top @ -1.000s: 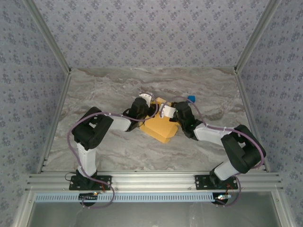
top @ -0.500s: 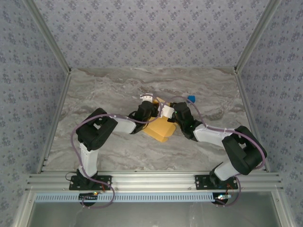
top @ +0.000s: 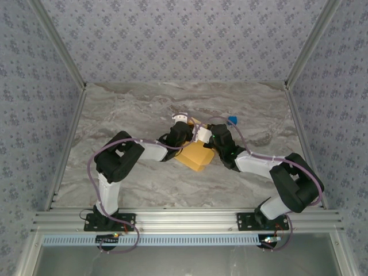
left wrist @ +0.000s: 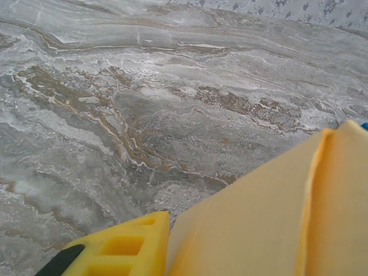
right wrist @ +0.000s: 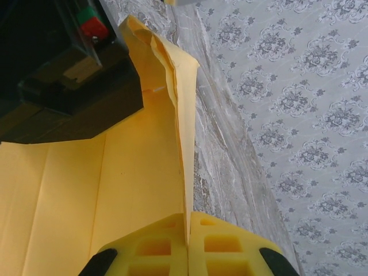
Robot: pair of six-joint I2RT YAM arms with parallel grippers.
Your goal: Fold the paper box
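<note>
Next, I open my left gripper, as the paper box's side slants across its fingers, let that side come square, then pinch close to the paper box's far corner (left wrist: pixel 328 134).
The paper box (top: pixel 194 155) is yellow-orange card lying mid-table between both arms, partly raised. My left gripper (top: pixel 184 129) is at its far left edge and my right gripper (top: pixel 202 136) at its far right edge. In the right wrist view both yellow fingers (right wrist: pixel 155 247) are pressed together on an upright wall of the paper box (right wrist: pixel 144 172), and the left arm's black wrist (right wrist: pixel 69 86) sits just beyond. In the left wrist view one yellow finger (left wrist: pixel 123 247) lies against the card (left wrist: pixel 270 218), which hides the other finger.
A tiny blue object (top: pixel 232 121) lies on the marble tabletop (top: pixel 132 109) just behind the right gripper. Patterned walls and metal rails (top: pixel 184 219) enclose the table on all sides.
The left arm has pushed rightward toward the right gripper. The card between them has bunched up and looks narrower from above. The right gripper has barely moved.
</note>
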